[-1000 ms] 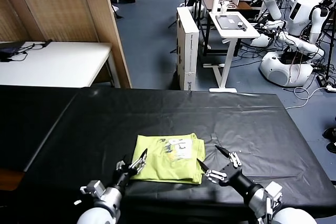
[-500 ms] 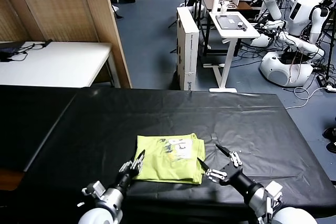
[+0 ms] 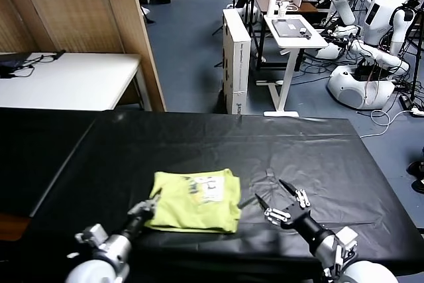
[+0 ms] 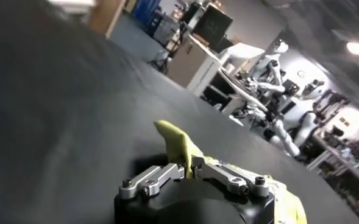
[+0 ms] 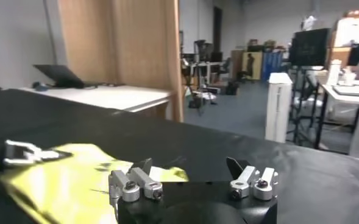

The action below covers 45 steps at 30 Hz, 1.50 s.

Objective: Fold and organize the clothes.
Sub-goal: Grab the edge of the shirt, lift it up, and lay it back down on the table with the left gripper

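Observation:
My left gripper should keep hold of the T-shirt, since it's too early to let go: the edge (image 3: 160, 193) between its fingertips still needs to be carried to the right and laid down on the black table.
The lime yellow-green T-shirt (image 3: 192, 202) lies folded into a small rectangle near the front of the black table (image 3: 218, 144), its white label (image 3: 209, 188) facing up. My left gripper (image 3: 152, 201) is shut on the shirt's left edge. In the left wrist view the left gripper (image 4: 187, 165) pinches a raised flap of the yellow cloth (image 4: 174, 141). My right gripper (image 3: 273, 194) is open and empty, just right of the shirt and apart from it. In the right wrist view the right gripper (image 5: 190, 167) has its jaws wide apart, with the shirt (image 5: 63, 178) to their left.
A white table (image 3: 73, 81) with a laptop stands at the back left beside a wooden partition (image 3: 129, 31). Beyond the table's far edge are a white cabinet (image 3: 236, 57), a small desk (image 3: 291, 31) and other robots (image 3: 371, 44).
My left gripper has shut on the shirt's left edge and moved left, dragging the folded shirt leftward. The right gripper stays open and now stands farther from the shirt.

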Motion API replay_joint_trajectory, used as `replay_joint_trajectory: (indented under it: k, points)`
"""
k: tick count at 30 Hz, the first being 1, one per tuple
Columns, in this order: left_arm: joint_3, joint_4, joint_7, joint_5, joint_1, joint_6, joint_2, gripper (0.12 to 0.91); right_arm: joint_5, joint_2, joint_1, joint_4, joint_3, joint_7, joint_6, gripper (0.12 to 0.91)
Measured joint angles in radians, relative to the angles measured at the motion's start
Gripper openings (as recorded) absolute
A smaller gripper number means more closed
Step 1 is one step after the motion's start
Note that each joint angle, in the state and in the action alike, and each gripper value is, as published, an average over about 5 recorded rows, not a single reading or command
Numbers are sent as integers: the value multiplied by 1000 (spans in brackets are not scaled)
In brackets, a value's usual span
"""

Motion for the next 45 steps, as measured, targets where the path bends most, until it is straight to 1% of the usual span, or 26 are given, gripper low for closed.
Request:
replay_joint_trajectory:
  k: [8, 13, 17, 20, 23, 25, 27, 30, 33, 36, 39, 40, 42, 43, 45]
  points:
    - [-218, -14, -5, -141, 31, 14, 219, 188, -9, 46, 13, -27, -16, 0, -1, 907]
    - [-347, -8, -20, -214, 46, 27, 335, 188, -9, 61, 14, -35, -15, 0, -1, 907]
    - [-415, -37, -49, -252, 50, 46, 381, 188, -14, 73, 10, -43, -19, 0, 1, 907]
    - [-422, -86, -88, -254, 40, 73, 373, 188, -22, 81, 7, -47, -27, 0, 1, 907]
    - [-378, -146, -115, -216, 18, 97, 330, 188, -30, 85, 3, -46, -30, 0, 1, 907]
    - [-314, -171, -116, -167, -4, 104, 285, 188, -32, 86, -3, -40, -27, 0, 0, 907]
    - [-229, -175, -115, -107, -30, 104, 230, 188, -34, 87, -10, -32, -20, 0, 0, 907]
    - [-96, -154, -116, -25, -71, 102, 144, 188, -39, 91, -22, -20, -11, 0, -1, 907]
    - [21, -118, -123, 27, -102, 100, 72, 188, -45, 97, -26, -13, -10, 0, -1, 907]
    - [114, -89, -132, 65, -119, 98, 26, 188, -48, 100, -19, -14, -21, 4, -9, 907]
    - [186, -72, -136, 104, -124, 100, 1, 188, -30, 98, -2, -19, -39, 14, -30, 907]
    - [206, -70, -136, 115, -123, 102, -3, 199, -16, 96, 6, -21, -47, 18, -41, 907]
    - [238, -72, -134, 134, -120, 104, -5, 258, 24, 90, 26, -25, -63, 29, -71, 907]
    - [249, -74, -132, 142, -117, 105, -4, 307, 50, 87, 38, -26, -72, 34, -88, 907]
    - [264, -84, -123, 157, -111, 105, 4, 431, 104, 78, 64, -29, -89, 45, -120, 907]
